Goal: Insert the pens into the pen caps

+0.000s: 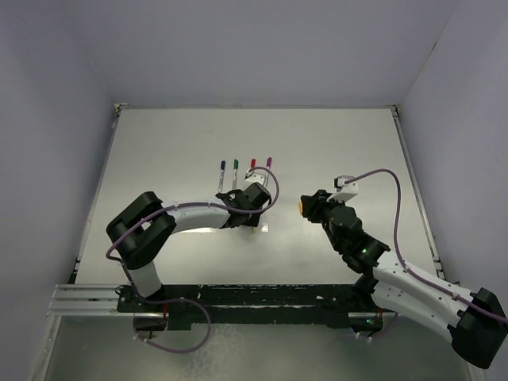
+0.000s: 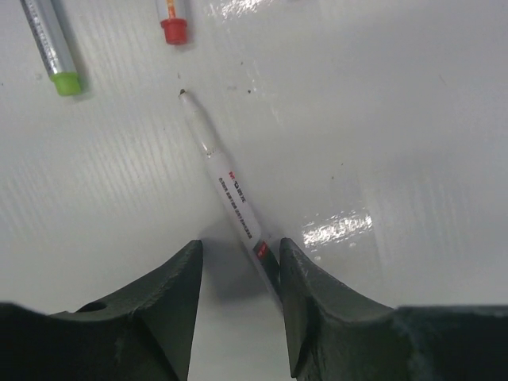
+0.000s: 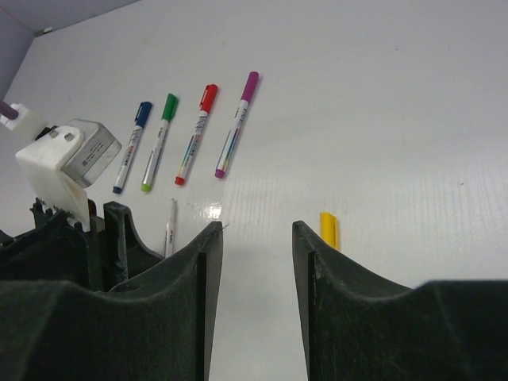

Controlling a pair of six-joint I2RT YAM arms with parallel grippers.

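Note:
The robot's right gripper should next go to the yellow cap lying on the table and close on the cap's long sides [image 1: 301,208] [image 3: 329,228].
One uncapped whitish pen [image 2: 230,190] lies on the table between the open jaws of my left gripper [image 2: 240,244], close against the right finger. It also shows in the right wrist view [image 3: 169,230]. The yellow cap [image 3: 328,228] lies on the table just beyond the right fingertip of my open, empty right gripper [image 3: 256,226]. Four capped pens lie in a row behind: blue [image 3: 132,147], green [image 3: 159,143], red [image 3: 196,135] and purple [image 3: 236,125]. In the top view the left gripper [image 1: 248,208] sits just below that row and the right gripper [image 1: 305,206] is beside the yellow cap [image 1: 301,206].
The two grippers stand close together mid-table. The left wrist's white camera block [image 3: 67,155] lies left of the right gripper. White walls enclose the table on three sides. A black rail [image 1: 238,298] runs along the near edge.

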